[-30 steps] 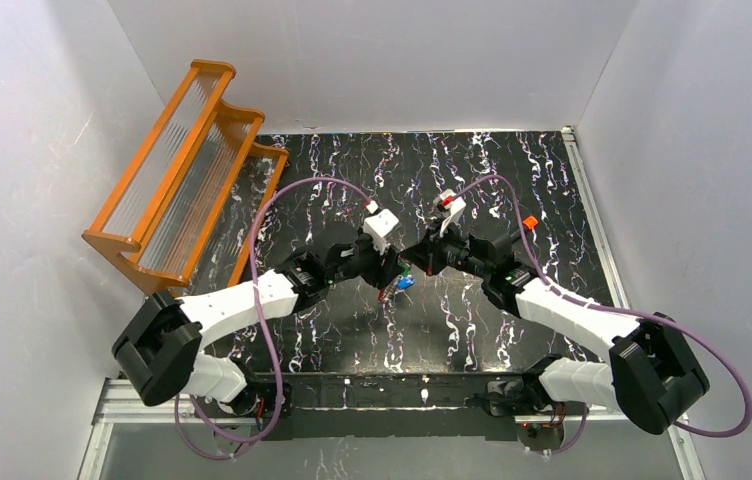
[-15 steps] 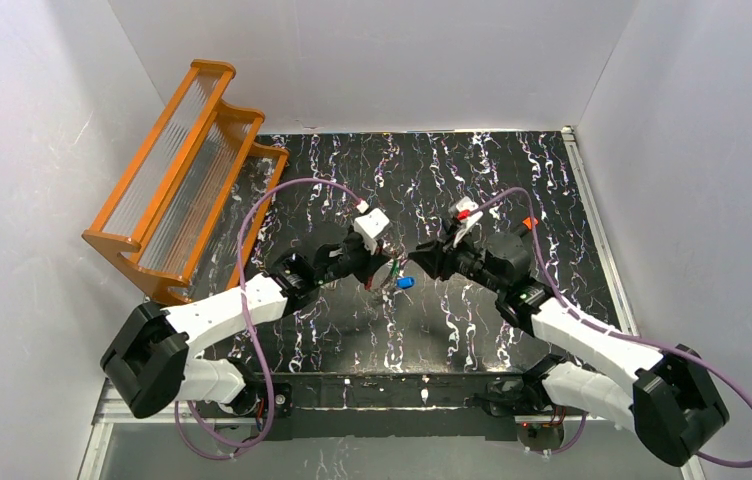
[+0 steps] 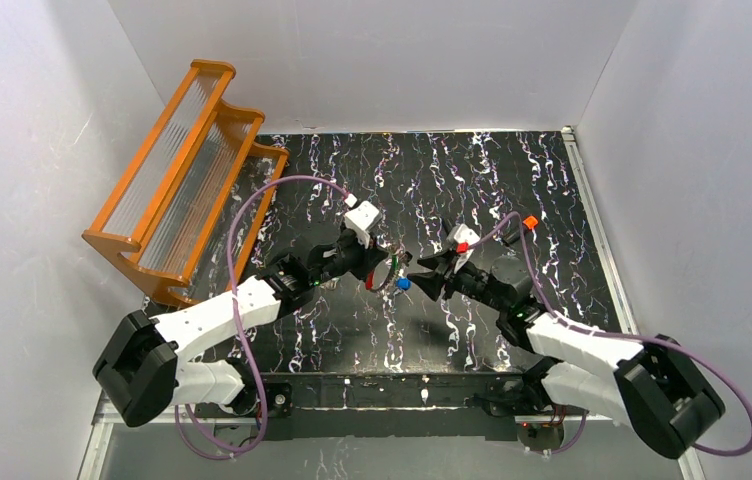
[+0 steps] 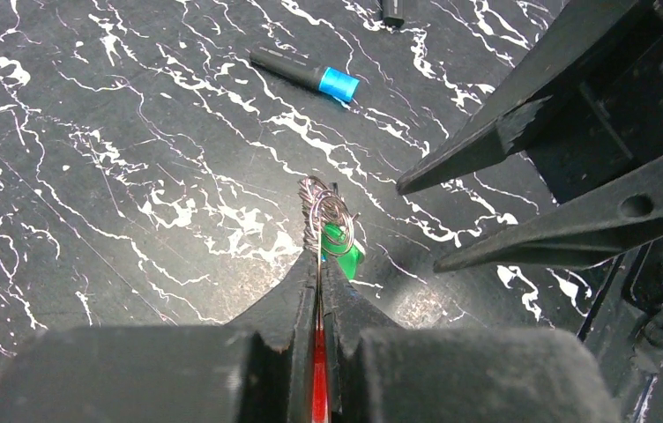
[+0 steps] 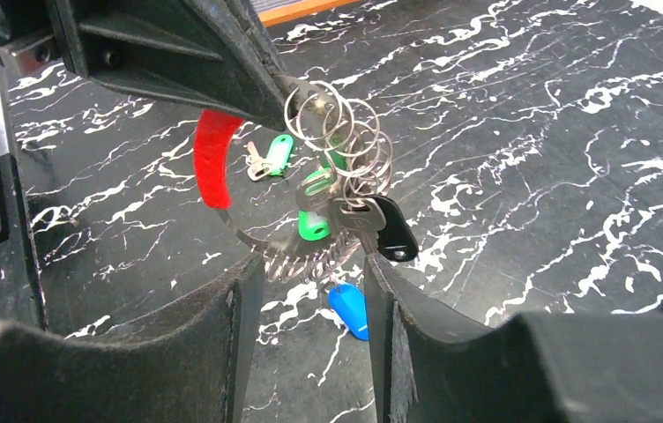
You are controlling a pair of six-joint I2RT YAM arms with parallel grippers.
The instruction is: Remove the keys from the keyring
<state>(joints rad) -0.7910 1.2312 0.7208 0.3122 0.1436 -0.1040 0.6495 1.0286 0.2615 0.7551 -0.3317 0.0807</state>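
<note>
My right gripper is to close next on the blue tag (image 3: 403,283) (image 5: 351,310) that hangs lowest from the keyring.
The keyring (image 5: 337,132), a silvery ring with a red sleeve (image 5: 211,159) and a bunch of smaller rings, hangs above the table from my left gripper (image 4: 319,256), which is shut on it. Keys, one with a black head (image 5: 390,233), and green and blue tags (image 5: 350,308) dangle from it. My right gripper (image 5: 310,273) is open, its fingertips on either side of the ring's lower edge and the blue tag, not gripping. In the top view the keyring (image 3: 389,272) sits between the left gripper (image 3: 377,262) and right gripper (image 3: 422,278). One key with a green tag (image 5: 273,154) lies loose on the table.
An orange tiered rack (image 3: 187,170) stands at the far left. A black cylinder with a blue tip (image 4: 306,73) lies on the marbled table beyond the keyring, and an orange-tipped piece (image 3: 529,222) lies to the right.
My left gripper has shut on the keyring and my right gripper has let go and opened. My right wrist has shifted toward the near edge, and the right arm has swung lower.
</note>
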